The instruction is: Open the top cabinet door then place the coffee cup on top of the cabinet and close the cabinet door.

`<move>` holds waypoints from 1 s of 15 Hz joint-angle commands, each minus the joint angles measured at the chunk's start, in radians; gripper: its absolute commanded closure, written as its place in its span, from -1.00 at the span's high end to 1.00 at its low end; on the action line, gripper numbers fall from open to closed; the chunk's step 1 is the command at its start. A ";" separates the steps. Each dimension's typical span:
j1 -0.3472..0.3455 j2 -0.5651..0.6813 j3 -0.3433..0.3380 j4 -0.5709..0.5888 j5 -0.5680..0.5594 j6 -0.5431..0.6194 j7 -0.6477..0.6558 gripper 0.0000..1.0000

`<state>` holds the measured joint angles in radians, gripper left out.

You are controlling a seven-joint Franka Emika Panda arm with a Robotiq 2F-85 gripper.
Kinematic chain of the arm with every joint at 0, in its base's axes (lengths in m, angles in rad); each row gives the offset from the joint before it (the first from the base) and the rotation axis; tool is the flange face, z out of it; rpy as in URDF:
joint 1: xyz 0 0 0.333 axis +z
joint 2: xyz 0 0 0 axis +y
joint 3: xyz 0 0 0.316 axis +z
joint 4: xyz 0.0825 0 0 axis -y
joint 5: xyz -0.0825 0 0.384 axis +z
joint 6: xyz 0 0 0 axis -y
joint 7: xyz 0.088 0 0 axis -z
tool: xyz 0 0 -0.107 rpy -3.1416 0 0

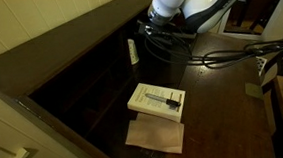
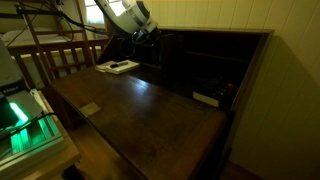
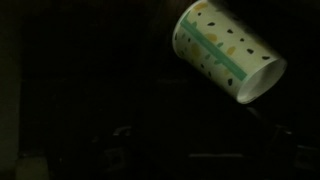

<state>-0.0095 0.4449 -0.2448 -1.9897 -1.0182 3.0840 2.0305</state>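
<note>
Next, I move my gripper in and take the coffee cup by its rim (image 3: 262, 81), as the cup lies crooked beyond my gripper's fingers with its opening toward them.
The coffee cup (image 3: 228, 52) is white with a green band and small dark and yellow marks. It lies tilted at the upper right of the wrist view, in the dark, its open mouth toward the lower right. A small white marked thing (image 1: 133, 52) at the mouth of the cabinet's dark compartments (image 1: 82, 88) looks like the same cup. The cabinet also shows in an exterior view (image 2: 215, 70). A pale door stands shut beside the open-fronted cabinet, with a pale handle (image 2: 90, 108) near its edge. The gripper (image 1: 151, 36) hangs beside the compartments. Its jaws are lost in the dark.
A flat white book (image 1: 156, 100) lies on the flat wooden surface with a tan sheet (image 1: 155, 135) beside it; the book shows in both exterior views (image 2: 118, 67). Black cables (image 1: 230, 58) trail behind the arm. A pale flat thing (image 2: 207, 98) lies inside a compartment.
</note>
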 commanded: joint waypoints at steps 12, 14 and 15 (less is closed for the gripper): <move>-0.010 0.077 -0.002 0.050 0.021 0.141 0.020 0.23; -0.012 0.078 0.000 0.049 0.024 0.141 0.017 0.36; -0.012 0.078 0.001 0.049 0.024 0.140 0.017 0.46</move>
<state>-0.0130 0.4967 -0.2475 -1.9696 -1.0073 3.1943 2.0366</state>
